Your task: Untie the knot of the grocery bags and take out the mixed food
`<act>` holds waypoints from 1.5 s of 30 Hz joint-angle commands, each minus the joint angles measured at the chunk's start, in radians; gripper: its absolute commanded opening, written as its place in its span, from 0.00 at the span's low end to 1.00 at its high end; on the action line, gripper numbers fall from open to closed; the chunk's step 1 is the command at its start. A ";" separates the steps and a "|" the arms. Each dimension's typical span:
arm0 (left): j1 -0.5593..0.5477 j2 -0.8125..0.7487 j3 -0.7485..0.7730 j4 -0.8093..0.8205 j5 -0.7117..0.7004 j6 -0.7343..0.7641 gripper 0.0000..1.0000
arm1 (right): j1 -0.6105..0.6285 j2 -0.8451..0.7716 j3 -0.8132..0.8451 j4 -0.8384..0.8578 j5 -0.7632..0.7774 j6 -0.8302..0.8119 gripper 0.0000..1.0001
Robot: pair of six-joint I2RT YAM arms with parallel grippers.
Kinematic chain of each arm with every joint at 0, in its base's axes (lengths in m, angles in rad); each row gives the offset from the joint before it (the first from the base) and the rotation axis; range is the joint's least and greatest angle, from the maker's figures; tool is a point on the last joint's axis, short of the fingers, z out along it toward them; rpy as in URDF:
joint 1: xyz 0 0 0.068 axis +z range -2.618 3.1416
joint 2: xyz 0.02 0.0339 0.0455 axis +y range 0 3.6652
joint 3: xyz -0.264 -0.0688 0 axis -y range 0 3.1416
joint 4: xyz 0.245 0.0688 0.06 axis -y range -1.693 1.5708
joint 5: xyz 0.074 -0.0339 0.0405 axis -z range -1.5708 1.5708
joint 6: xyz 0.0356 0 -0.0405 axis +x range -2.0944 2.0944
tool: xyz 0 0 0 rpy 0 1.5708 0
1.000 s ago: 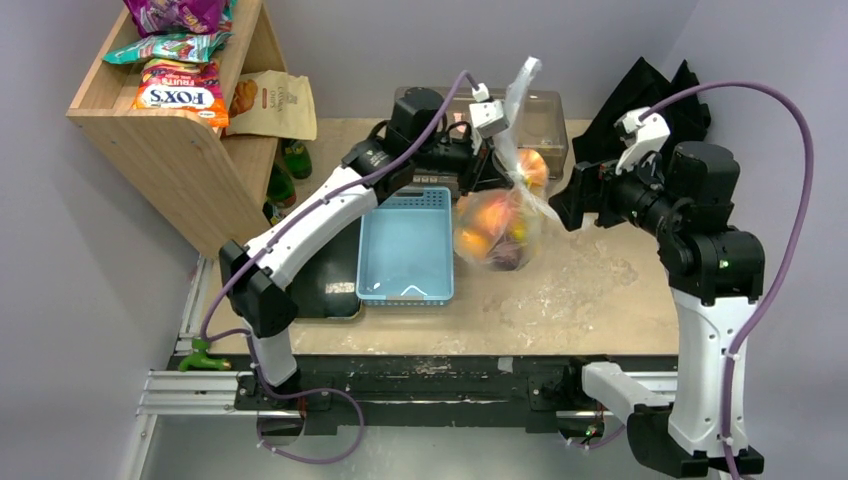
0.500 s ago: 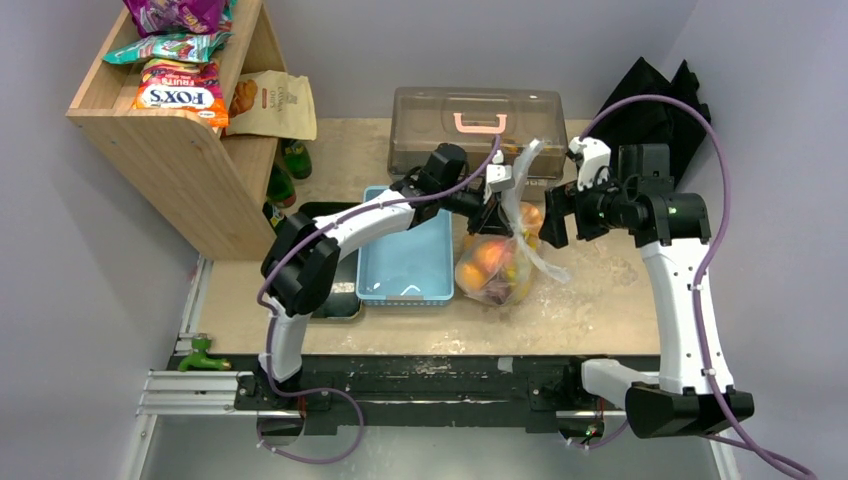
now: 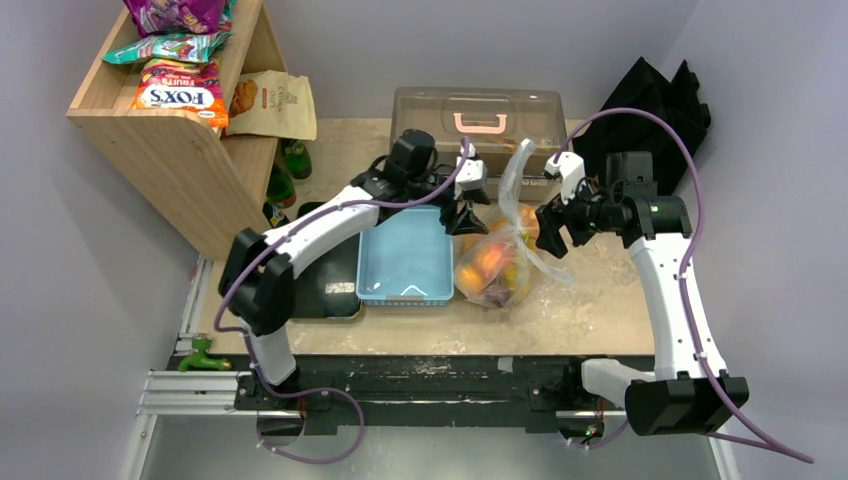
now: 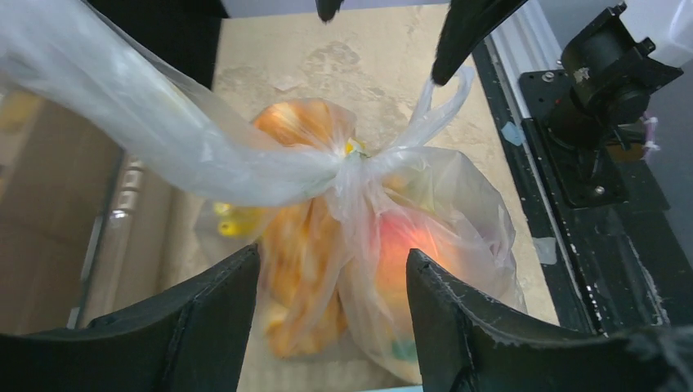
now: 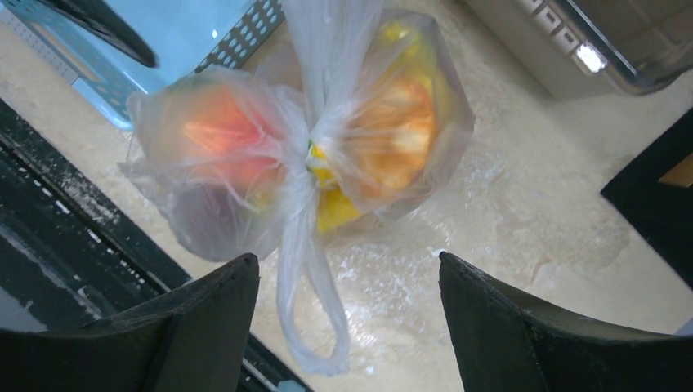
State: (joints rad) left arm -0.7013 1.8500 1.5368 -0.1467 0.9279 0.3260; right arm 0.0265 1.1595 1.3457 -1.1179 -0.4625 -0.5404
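The long handle and the loop stick out free, and the knot of the grocery bags sits tight. So my left gripper will move in and pinch the film at the knot (image 4: 355, 189).
The clear plastic grocery bag (image 3: 495, 265) lies on the table, just right of a blue basket. Its knot (image 4: 347, 163) (image 5: 310, 155) is a whitish twisted neck on top of the bag. One long handle (image 3: 515, 165) stands up from the knot and another loop (image 5: 315, 318) trails onto the table. The mixed food shows through the film as an orange-red fruit (image 5: 221, 131), golden pieces (image 4: 298, 245) and something yellow (image 5: 335, 208). My left gripper (image 3: 465, 220) (image 4: 331, 269) hovers open over the bag's left side. At the bag's right, my right gripper (image 3: 548, 232) (image 5: 347, 261) is open above the loop.
The blue basket (image 3: 405, 255) sits beside a black tray (image 3: 330, 285). Behind the bag stands a clear toolbox (image 3: 478, 120) with a pink handle. A wooden shelf (image 3: 180, 150) with snack packs is at the back left. A black fabric bag (image 3: 655, 100) lies at the back right.
The left gripper has opened and let go of the bag's handle, then drawn back left. The bag came down from mid-air onto the table. The right gripper has closed in on the bag.
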 commanded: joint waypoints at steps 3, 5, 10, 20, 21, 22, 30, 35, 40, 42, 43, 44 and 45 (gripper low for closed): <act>-0.014 -0.203 -0.098 0.007 -0.167 0.069 0.61 | -0.004 0.007 -0.098 0.233 -0.111 -0.053 0.77; -0.039 -0.211 -0.101 -0.013 -0.231 0.054 0.61 | -0.003 0.031 -0.115 0.248 -0.107 -0.065 0.77; -0.097 -0.175 -0.107 0.046 -0.366 0.010 0.68 | -0.005 0.049 -0.179 0.364 -0.056 0.007 0.76; -0.136 -0.019 -0.053 0.094 -0.485 -0.056 0.65 | -0.006 0.071 -0.216 0.406 -0.083 0.082 0.42; -0.137 -0.009 -0.050 0.097 -0.495 -0.057 0.63 | -0.006 0.072 -0.214 0.402 -0.086 0.083 0.36; -0.139 -0.002 -0.047 0.099 -0.504 -0.058 0.60 | -0.007 0.072 -0.213 0.398 -0.087 0.084 0.29; -0.136 -0.077 -0.119 0.076 -0.471 -0.027 0.00 | -0.013 0.049 -0.200 0.415 0.007 0.141 0.00; -0.111 -0.175 -0.245 0.076 -0.405 0.047 0.00 | -0.024 0.025 -0.212 0.441 0.107 0.161 0.00; -0.054 -0.207 -0.308 0.054 -0.372 0.091 0.00 | -0.093 0.002 -0.211 0.425 0.110 0.142 0.00; -0.031 -0.208 -0.318 0.046 -0.364 0.112 0.00 | -0.115 -0.004 -0.200 0.404 0.067 0.138 0.00; -0.026 -0.212 -0.318 0.045 -0.365 0.126 0.00 | -0.122 -0.004 -0.194 0.387 0.032 0.138 0.00; -0.027 -0.218 -0.312 0.046 -0.367 0.147 0.00 | -0.124 -0.002 -0.186 0.368 -0.012 0.139 0.00; -0.034 -0.224 -0.298 0.055 -0.373 0.152 0.01 | -0.125 0.000 -0.183 0.349 -0.060 0.141 0.00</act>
State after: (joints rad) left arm -0.7418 1.6703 1.2304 -0.1001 0.5236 0.4038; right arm -0.0875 1.1839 1.1252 -0.7479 -0.3981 -0.3981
